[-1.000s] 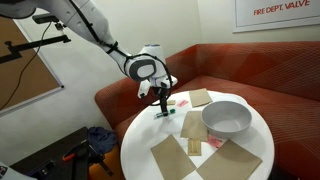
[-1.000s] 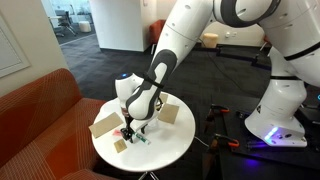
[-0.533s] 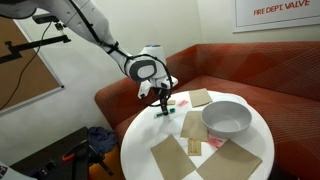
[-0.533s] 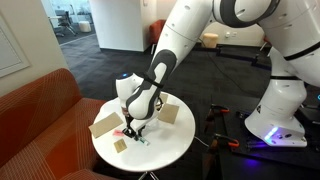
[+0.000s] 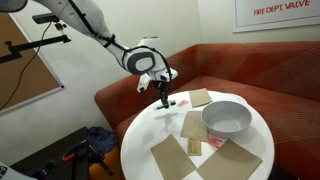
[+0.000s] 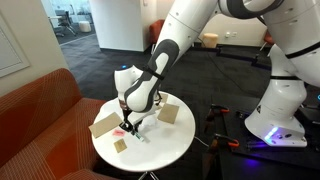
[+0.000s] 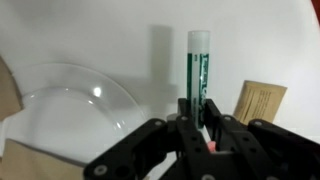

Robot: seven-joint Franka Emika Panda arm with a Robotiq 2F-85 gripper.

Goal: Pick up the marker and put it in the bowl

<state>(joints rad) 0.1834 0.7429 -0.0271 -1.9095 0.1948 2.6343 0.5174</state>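
I should use my gripper to release the green marker on the inside bottom of the grey-white bowl (image 5: 228, 122).
The marker (image 7: 198, 70) is slim and green with a whitish end, and it sticks out past my gripper (image 7: 197, 110), which is shut on it. In both exterior views the gripper (image 5: 163, 99) (image 6: 126, 124) hangs just above the round white table (image 5: 150, 128), with the marker (image 5: 163, 104) held roughly level in its fingers. The bowl (image 5: 227, 118), large and grey-white, stands on the table's far side from the gripper. In the wrist view a clear plate (image 7: 95, 88) fills the left side.
Flat brown paper pieces (image 5: 170, 155) (image 5: 195, 124) (image 5: 200, 97) lie around the table, and some show in the wrist view. A small pink-red card (image 5: 182, 101) lies beside the gripper. A red sofa (image 5: 250, 70) curves behind the table.
The jaws have shut on the marker, and the gripper has risen a little, taking the marker off the table.
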